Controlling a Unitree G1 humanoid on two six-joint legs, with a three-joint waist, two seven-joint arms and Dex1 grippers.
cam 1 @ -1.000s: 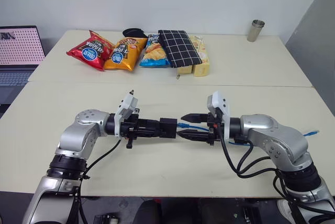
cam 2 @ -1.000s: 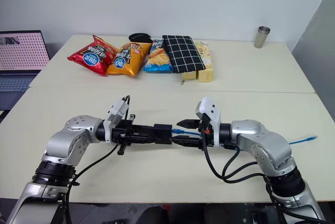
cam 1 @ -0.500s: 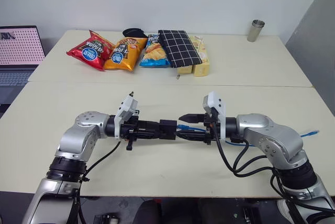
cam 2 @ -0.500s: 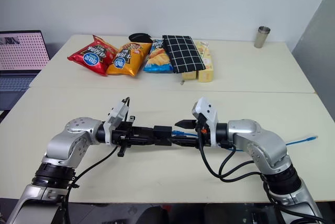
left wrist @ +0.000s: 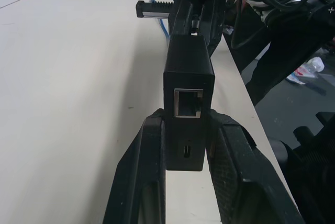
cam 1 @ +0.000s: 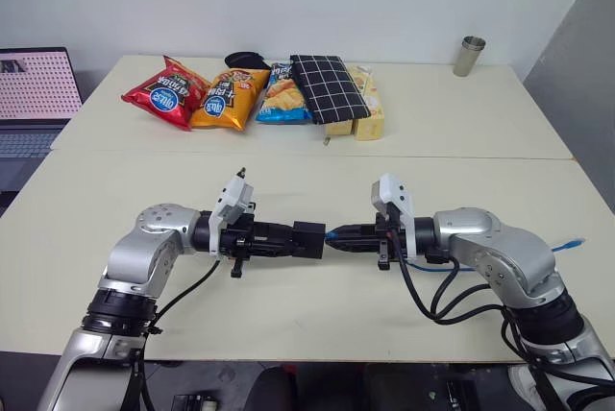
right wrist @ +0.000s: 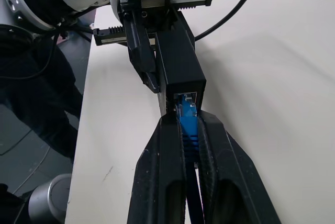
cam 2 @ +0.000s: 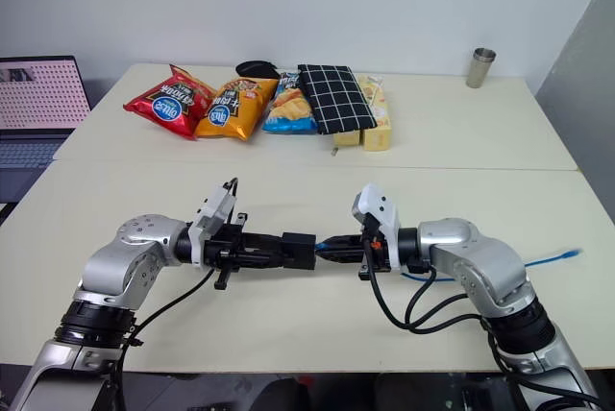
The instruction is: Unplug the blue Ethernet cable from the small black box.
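Note:
I should let go of the blue Ethernet cable's plug with my right gripper on the front table [cam 1: 411, 190], just short of the seam.
Above the front table, the small black box [cam 1: 309, 238] hangs level between my two arms. My left gripper [cam 1: 286, 237] is shut on one end of it; its empty port [left wrist: 187, 102] faces the left wrist camera. The blue Ethernet cable [right wrist: 187, 115] sits plugged into the opposite port of the box [right wrist: 180, 62]. My right gripper [right wrist: 187, 121] is shut on the cable right behind the plug, fingertips almost touching the box. From there the cord runs back under my right arm, and its free end [cam 1: 574, 242] lies at the table's right edge.
On the far table lie several snack bags [cam 1: 202, 94], a black-and-white checked pouch [cam 1: 329, 87] and yellow packets [cam 1: 363, 115]. A metal cup [cam 1: 469, 56] stands at the back right. A laptop [cam 1: 34, 94] sits off to the left.
My right gripper's fingers, open around the blue cable a second ago, have closed on it just behind the plug. The left gripper and the box have stayed still.

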